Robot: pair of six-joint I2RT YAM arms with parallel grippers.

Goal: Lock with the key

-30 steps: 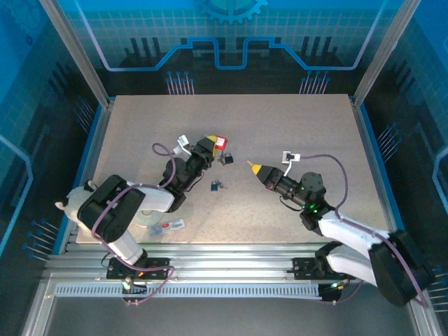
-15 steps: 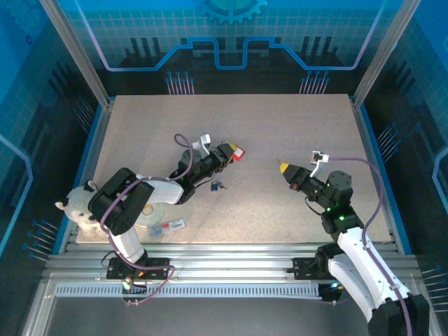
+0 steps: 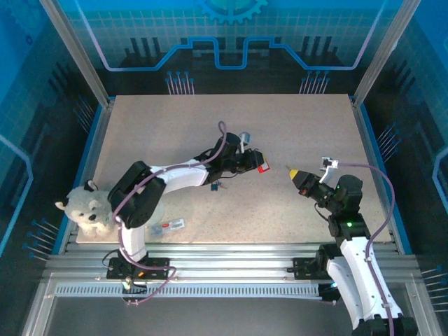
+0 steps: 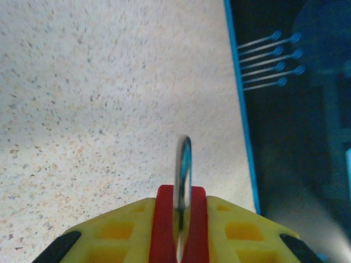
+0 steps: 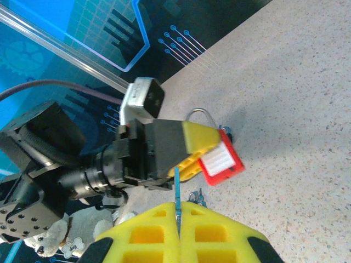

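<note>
My left gripper is holding the red padlock. It will let go of it on the bare table (image 3: 269, 176) just short of the tip of my right gripper.
A red padlock (image 3: 263, 169) with a white label hangs above the middle of the table, and my left gripper (image 3: 257, 165) is shut on it. In the left wrist view the red body (image 4: 164, 224) sits between the yellow fingers (image 4: 109, 235), its steel shackle (image 4: 182, 161) pointing forward. My right gripper (image 3: 292, 173) is a short way to the padlock's right, shut on a thin blue key (image 5: 177, 186). From the right wrist the key's tip points at the padlock (image 5: 222, 159), with a gap between them.
A small bunch of spare keys (image 3: 218, 185) lies on the table under the left arm. A white plush dog (image 3: 87, 210), a clear disc (image 3: 150, 215) and a small packet (image 3: 172, 225) sit at the near left corner. The table's right edge (image 4: 241, 109) is blue-rimmed.
The left arm has reached to the right, carrying the padlock from left of centre to mid-table. The right arm has drawn back to the right with the key.
</note>
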